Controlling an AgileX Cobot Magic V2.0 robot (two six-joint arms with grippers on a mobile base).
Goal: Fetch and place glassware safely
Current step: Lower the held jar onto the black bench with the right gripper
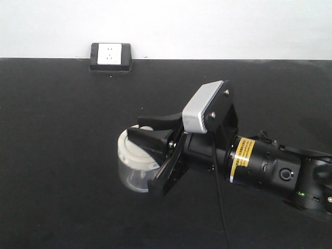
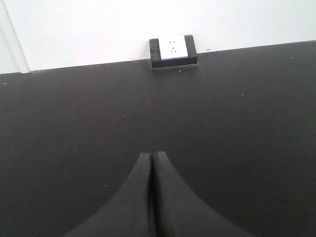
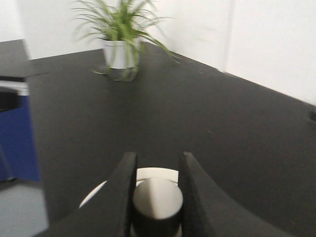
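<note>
I need to use my right gripper to place the jar near the middle of the black table [image 1: 171, 154], out in front of the socket box.
The glassware [image 1: 132, 165] is a small clear jar with a cream-white lid, left of centre above the black table [image 1: 62, 155] in the front view. My right gripper [image 1: 148, 153] reaches in from the right and is shut on the lid's knob. In the right wrist view the knob [image 3: 157, 200] sits pinched between the two black fingers [image 3: 123, 187], with the white lid [image 3: 153, 173] behind it and my right gripper [image 3: 158, 158] closed around it. The jar hangs clear of the table. My left gripper [image 2: 152, 155] is shut on nothing, over bare table.
A black box with a white wall socket [image 1: 110, 56] stands at the table's back edge against the white wall, also in the left wrist view as the socket box [image 2: 173, 49]. A potted plant [image 3: 121, 42] stands far off. A blue object [image 3: 17, 138] lies beyond the table's front edge.
</note>
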